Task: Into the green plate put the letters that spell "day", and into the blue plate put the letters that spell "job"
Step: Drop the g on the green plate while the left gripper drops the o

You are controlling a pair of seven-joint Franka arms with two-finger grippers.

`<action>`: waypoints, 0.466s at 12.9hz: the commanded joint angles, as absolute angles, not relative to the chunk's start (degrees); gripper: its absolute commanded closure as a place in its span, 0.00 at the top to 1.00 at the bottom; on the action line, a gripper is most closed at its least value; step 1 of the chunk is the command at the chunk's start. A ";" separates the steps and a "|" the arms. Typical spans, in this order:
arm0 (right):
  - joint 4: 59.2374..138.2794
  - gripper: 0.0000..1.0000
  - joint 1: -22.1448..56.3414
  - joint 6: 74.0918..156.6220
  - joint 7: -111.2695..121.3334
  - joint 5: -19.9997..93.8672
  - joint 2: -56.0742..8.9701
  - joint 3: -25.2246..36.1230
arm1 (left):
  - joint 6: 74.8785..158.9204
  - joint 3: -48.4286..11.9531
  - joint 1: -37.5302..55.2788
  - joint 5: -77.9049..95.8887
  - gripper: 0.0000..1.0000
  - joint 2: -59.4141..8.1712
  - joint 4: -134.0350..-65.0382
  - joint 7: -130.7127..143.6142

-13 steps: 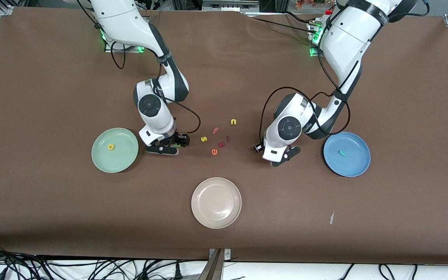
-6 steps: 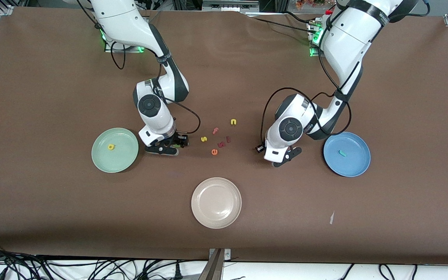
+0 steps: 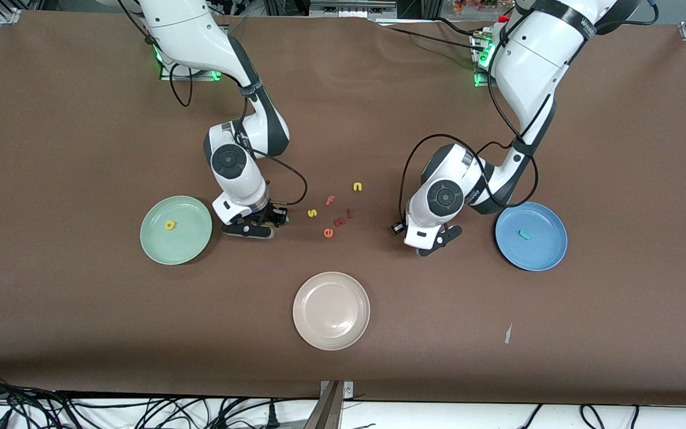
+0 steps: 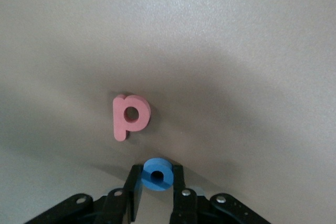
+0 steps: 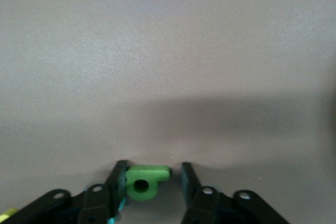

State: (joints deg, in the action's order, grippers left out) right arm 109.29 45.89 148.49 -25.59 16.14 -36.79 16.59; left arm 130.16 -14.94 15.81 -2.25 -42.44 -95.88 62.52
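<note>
The robot's left gripper needs to set the blue o down in the blue plate, between the teal j and the blue plate's rim (image 3: 511,221).
My left gripper (image 4: 156,174) is shut on the blue o (image 4: 157,163), low over the table beside the blue plate (image 3: 544,250). The pink p (image 4: 130,116) lies flat just ahead of it. A teal j (image 3: 522,235) lies in the blue plate. My right gripper (image 5: 153,173) stands down at the table beside the green plate (image 3: 153,241). The green b (image 5: 143,183) sits between its fingers, touching one and apart from the other. A yellow a (image 3: 170,225) lies in the green plate. In the front view the hands (image 3: 435,238) (image 3: 267,221) hide both letters.
Loose letters lie between the two hands: a yellow n (image 3: 357,186), a pink f (image 3: 330,200), a yellow s (image 3: 312,212), an orange e (image 3: 328,232) and two dark red pieces. A beige plate (image 3: 331,310) sits nearer the front camera.
Both grippers have narrowed. The left one has closed onto the blue o. The right one has drawn in around the green b. Neither arm has travelled much.
</note>
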 commanded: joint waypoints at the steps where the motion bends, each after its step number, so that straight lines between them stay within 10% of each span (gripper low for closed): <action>1: 108.98 0.38 46.76 149.41 -26.19 16.26 -37.97 17.05 | 125.62 -14.68 14.94 -1.93 0.13 -40.61 -95.10 62.14; 6: 108.98 0.33 46.76 148.45 -25.14 16.17 -36.22 17.05 | 114.45 -14.77 9.42 -1.85 0.16 -36.22 -93.87 48.72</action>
State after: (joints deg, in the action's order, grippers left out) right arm 109.26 46.17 148.54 -25.57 16.14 -36.56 16.62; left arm 118.13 -14.62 11.96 -2.26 -38.99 -93.11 54.43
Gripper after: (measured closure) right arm 0.643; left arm 0.727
